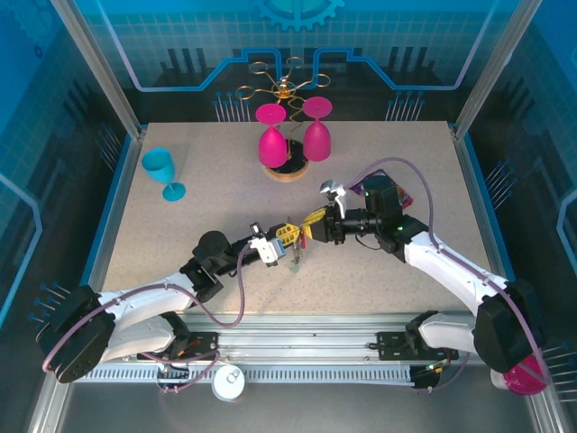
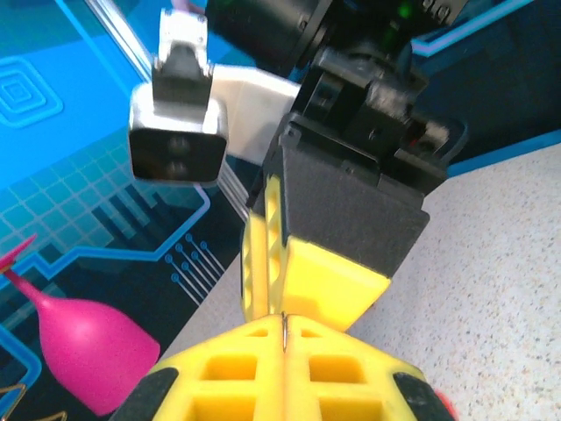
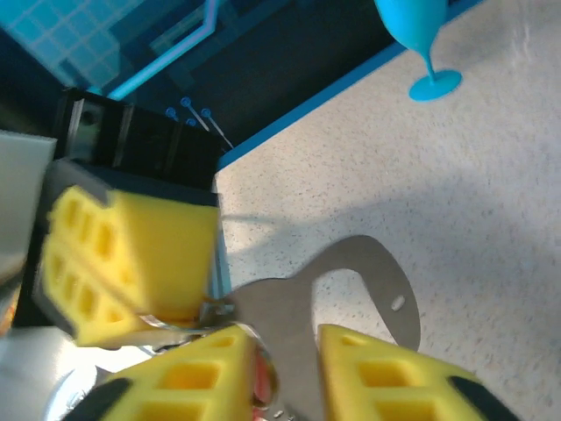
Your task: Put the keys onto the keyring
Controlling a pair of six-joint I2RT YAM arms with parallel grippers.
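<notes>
I will open my right gripper, as the grey loop's stem is between its fingers beside the silvery ring, then back away and pinch the ring's edge (image 3: 273,375).
Mid-table, my left gripper (image 1: 287,236) and right gripper (image 1: 313,225) meet tip to tip. The left gripper (image 2: 285,331) is shut on a thin silvery ring (image 2: 286,335), seen edge-on between its yellow pads. In the right wrist view the keyring's dark grey oval loop (image 3: 386,272) hangs flat, its stem between the parted fingers of the right gripper (image 3: 287,360), which stands open. A small silvery ring (image 3: 210,309) links it toward the left gripper's finger (image 3: 131,254). A red key head (image 3: 261,386) peeks out beside the stem. Small keys (image 1: 296,262) dangle below the grippers.
Two pink glasses (image 1: 288,135) hang on a gold wire rack with a wooden base at the back centre. A blue glass (image 1: 162,171) stands at the back left. A purple packet (image 1: 407,197) lies behind the right arm. Bare tabletop (image 1: 180,225) spreads out on the left.
</notes>
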